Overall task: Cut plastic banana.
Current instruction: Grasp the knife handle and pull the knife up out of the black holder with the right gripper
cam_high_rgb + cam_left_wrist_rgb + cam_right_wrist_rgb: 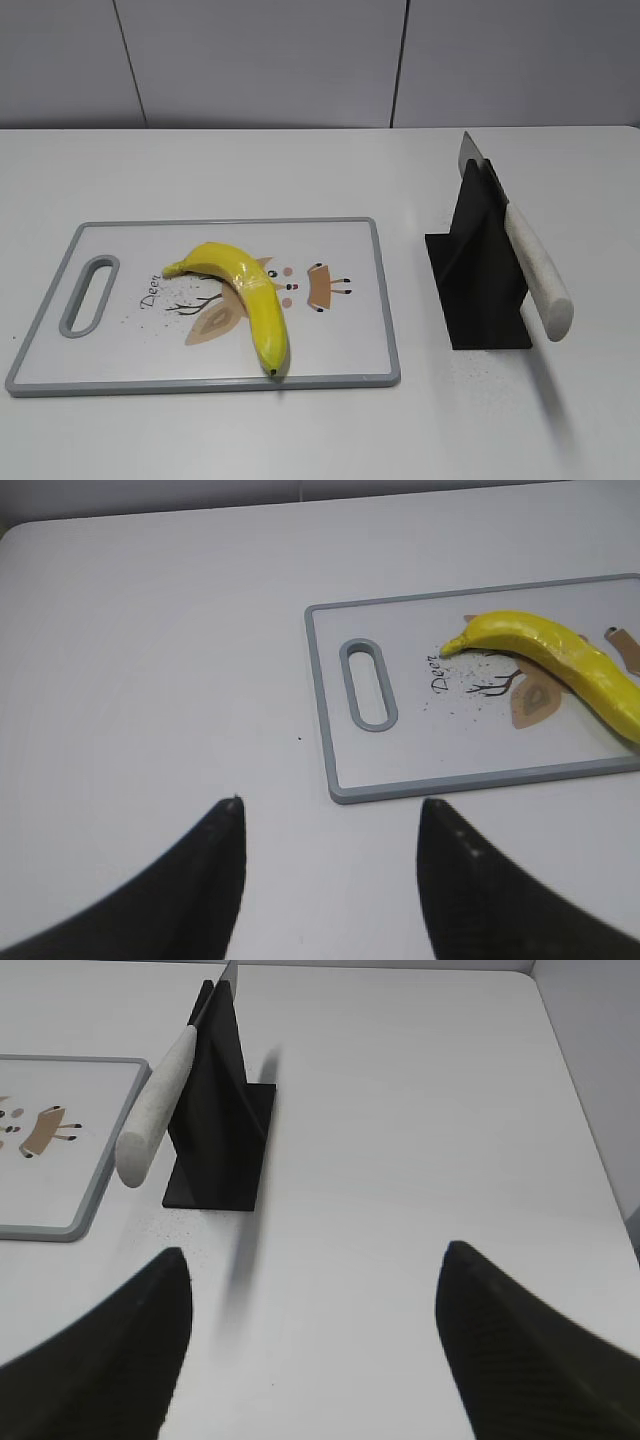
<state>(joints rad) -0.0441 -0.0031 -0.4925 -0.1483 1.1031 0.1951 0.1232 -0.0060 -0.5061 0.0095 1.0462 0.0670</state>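
The knife in the black stand is next for my right gripper, which should go to the lower half of the white handle [541,272] [155,1117] of that knife and close there.
The yellow plastic banana [245,295] lies curved on the grey-rimmed cutting board [340,370], dark tip toward the front edge. It also shows in the left wrist view [560,660], on the board [322,710]. A knife [530,270] with a white handle rests slanted in a black stand [480,270]; it shows in the right wrist view [155,1110] too. My left gripper [330,805] is open and empty above bare table, short of the board's handle end. My right gripper [312,1255] is open and empty, to the right of and nearer than the stand [220,1110]. Neither gripper shows in the exterior view.
The board has a handle slot [90,295] at its left end and a deer print. A grey panelled wall [300,60] stands behind the white table. The table's right edge [585,1130] shows in the right wrist view.
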